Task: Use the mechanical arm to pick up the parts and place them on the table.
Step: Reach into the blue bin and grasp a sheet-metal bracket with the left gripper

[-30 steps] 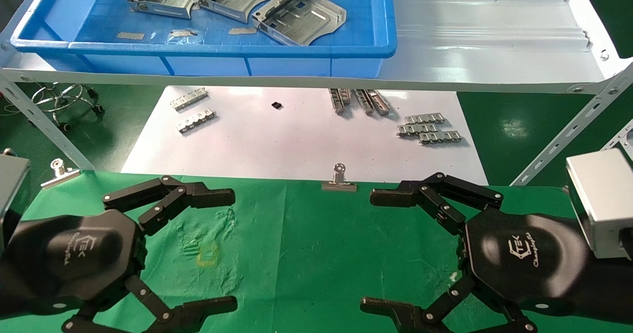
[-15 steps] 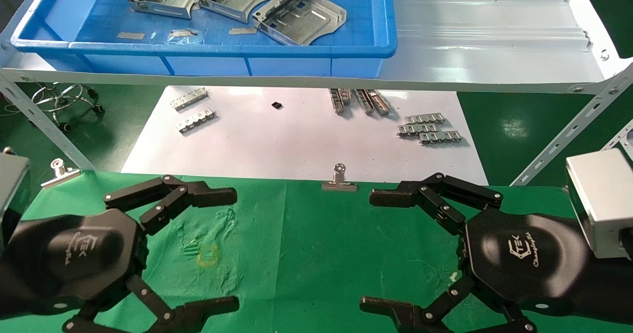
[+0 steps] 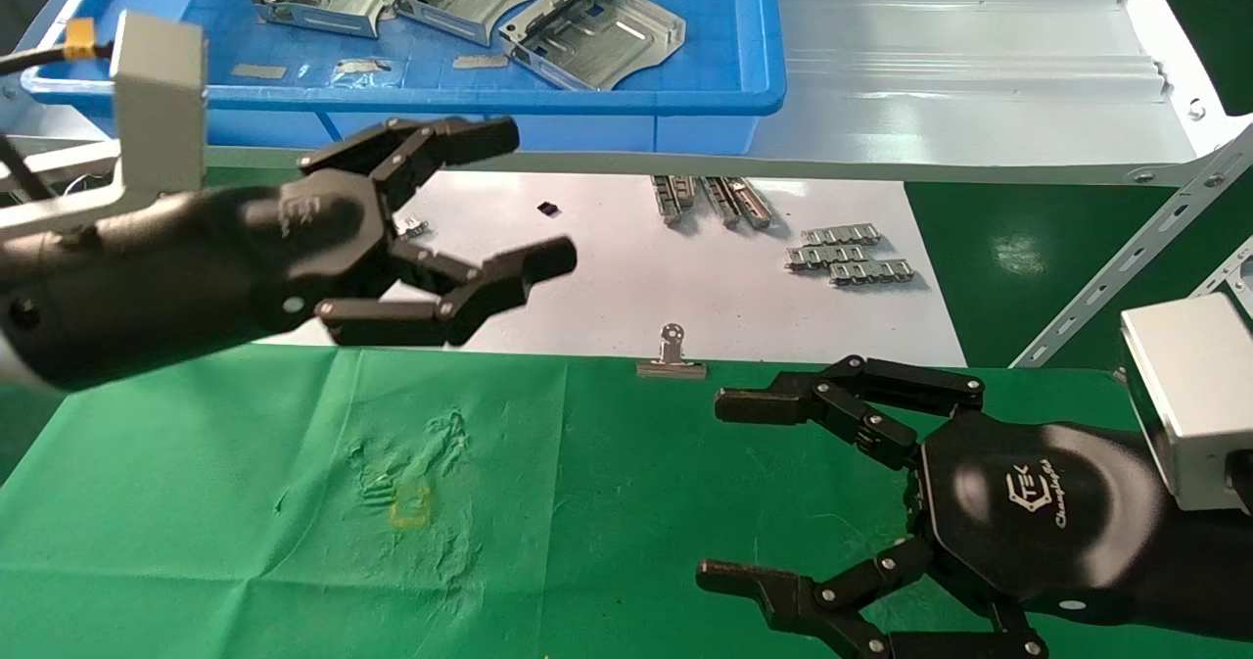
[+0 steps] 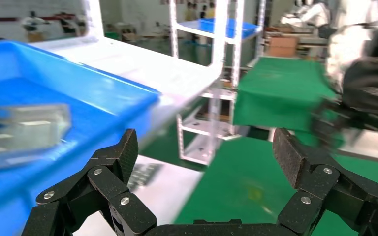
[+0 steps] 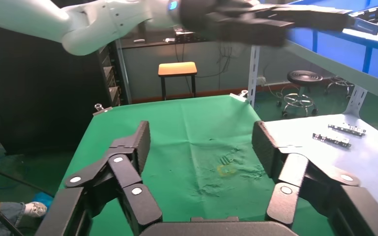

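The robot's left gripper needs to close on the raised bar [image 3: 552,8] of the silvery part that is nearest the end of the blue tray beside the bare shelf.
Three silvery sheet-metal parts [image 3: 597,27] lie in the blue tray [image 3: 411,99] on the raised shelf at the back left. One part shows blurred in the left wrist view [image 4: 24,125]. My left gripper [image 3: 519,199] is open and empty, held high over the white sheet just in front of the tray; the left wrist view [image 4: 206,155] shows its jaws wide apart. My right gripper [image 3: 726,491] is open and empty, held high over the green cloth table [image 3: 607,502] at the right. Its own view [image 5: 199,142] shows only green cloth [image 5: 187,128] between the jaws.
A white sheet [image 3: 587,277] beyond the table carries small toothed metal strips [image 3: 850,256]. A silver binder clip [image 3: 672,355] sits on the cloth's far edge. The shelf's grey front rail [image 3: 685,162] and slanted braces [image 3: 1126,258] cross the scene. A stool [image 5: 177,69] stands beyond the table.
My left gripper has risen from the green cloth and moved forward towards the blue tray, still open. My right gripper has stayed in place and begun to close slightly.
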`<move>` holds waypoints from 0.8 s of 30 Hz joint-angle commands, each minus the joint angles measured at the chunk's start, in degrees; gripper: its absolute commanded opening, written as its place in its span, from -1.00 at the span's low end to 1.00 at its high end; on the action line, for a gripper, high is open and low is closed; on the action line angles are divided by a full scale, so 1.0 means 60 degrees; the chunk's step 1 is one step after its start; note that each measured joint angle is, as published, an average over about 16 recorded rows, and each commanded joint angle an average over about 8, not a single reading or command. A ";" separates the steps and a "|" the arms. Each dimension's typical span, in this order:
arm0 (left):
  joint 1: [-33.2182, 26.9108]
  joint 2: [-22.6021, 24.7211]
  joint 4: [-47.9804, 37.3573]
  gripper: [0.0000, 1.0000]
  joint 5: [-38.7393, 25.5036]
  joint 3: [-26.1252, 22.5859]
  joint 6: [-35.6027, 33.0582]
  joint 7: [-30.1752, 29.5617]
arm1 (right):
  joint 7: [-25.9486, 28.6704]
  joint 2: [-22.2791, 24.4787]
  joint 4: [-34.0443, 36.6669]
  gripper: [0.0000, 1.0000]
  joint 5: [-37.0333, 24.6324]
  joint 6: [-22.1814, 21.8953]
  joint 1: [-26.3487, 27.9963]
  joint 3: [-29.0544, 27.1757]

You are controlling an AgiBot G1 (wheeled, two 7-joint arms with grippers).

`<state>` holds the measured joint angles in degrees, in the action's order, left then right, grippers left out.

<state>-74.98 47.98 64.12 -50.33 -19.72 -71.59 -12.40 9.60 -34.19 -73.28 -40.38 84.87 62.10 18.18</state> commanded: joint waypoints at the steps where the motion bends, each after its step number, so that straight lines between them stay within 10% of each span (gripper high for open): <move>1: -0.0415 0.0288 -0.0327 1.00 -0.0291 -0.0133 0.0248 -0.0031 | 0.0000 0.0000 0.0000 -1.00 0.0000 0.0000 0.0000 0.0001; 24: -0.5630 0.3639 -0.7541 1.00 -0.3493 -0.1802 0.1319 0.2162 | -0.0004 0.0003 0.0000 -1.00 0.0006 -0.0003 0.0002 0.0008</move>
<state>-108.10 69.60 19.43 -71.10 -30.36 -62.76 0.53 9.57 -34.17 -73.28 -40.35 84.85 62.11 18.23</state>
